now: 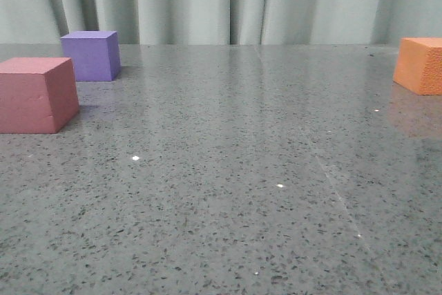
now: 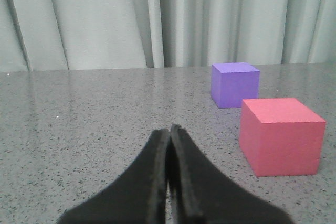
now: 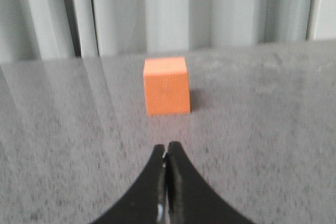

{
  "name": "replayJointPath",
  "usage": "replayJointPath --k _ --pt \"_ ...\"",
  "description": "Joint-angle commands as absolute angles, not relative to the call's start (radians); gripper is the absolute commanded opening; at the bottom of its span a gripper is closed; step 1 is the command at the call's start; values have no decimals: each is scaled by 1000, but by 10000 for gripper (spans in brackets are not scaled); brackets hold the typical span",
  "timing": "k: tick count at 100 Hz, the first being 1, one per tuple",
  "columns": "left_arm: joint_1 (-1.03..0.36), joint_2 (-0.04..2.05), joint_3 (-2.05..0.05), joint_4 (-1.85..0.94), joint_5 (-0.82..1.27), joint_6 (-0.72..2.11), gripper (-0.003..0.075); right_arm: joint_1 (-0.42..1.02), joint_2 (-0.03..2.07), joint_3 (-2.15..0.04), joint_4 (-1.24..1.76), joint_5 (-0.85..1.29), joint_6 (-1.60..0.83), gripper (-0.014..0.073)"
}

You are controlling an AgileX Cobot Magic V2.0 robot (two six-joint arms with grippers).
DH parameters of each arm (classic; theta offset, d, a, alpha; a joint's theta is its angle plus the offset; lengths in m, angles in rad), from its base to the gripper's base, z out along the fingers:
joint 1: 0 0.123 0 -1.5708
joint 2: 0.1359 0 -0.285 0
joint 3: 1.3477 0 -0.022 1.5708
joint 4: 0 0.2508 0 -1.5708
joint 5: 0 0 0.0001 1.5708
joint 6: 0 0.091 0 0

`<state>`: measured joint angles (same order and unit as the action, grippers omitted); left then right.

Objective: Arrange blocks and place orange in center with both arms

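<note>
The robot's right gripper needs to next move down over the orange cube and close on the orange cube's opposite sides [image 1: 409, 61] [image 3: 147, 88].
The pink-red cube [image 1: 36, 94] sits at the left edge of the front view, with the purple cube [image 1: 91, 54] just behind it. The orange cube [image 1: 420, 65] sits at the far right edge. No gripper shows in the front view. In the left wrist view my left gripper [image 2: 169, 129] is shut and empty, with the pink-red cube [image 2: 280, 136] and purple cube [image 2: 234, 84] ahead to one side. In the right wrist view my right gripper [image 3: 166, 149] is shut and empty, and the orange cube [image 3: 166, 85] stands straight ahead, apart from the fingertips.
A grey speckled tabletop [image 1: 228, 184] spans the scene between the cubes. A pale pleated curtain [image 1: 228, 1] hangs along the table's far edge.
</note>
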<state>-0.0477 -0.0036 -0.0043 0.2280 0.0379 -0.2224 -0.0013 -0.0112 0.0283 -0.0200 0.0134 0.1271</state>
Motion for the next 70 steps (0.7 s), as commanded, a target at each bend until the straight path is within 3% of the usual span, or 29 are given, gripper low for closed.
replayJointPath --k 1,13,24,46,70 --pt "-47 -34 51 227 -40 -224 -19 -7 -33 3 -19 -126 118 -67" --pt "-47 -34 51 227 -40 -224 -19 -7 -24 -79 -19 -54 127 -67" --pt "-47 -34 51 227 -40 -224 -19 -7 24 -232 -19 151 135 -67" --pt "-47 -34 51 227 -40 -224 -19 -7 292 -548 -19 492 134 -67" --pt "-47 -34 51 227 -40 -224 -19 -7 577 -738 -19 574 134 -67"
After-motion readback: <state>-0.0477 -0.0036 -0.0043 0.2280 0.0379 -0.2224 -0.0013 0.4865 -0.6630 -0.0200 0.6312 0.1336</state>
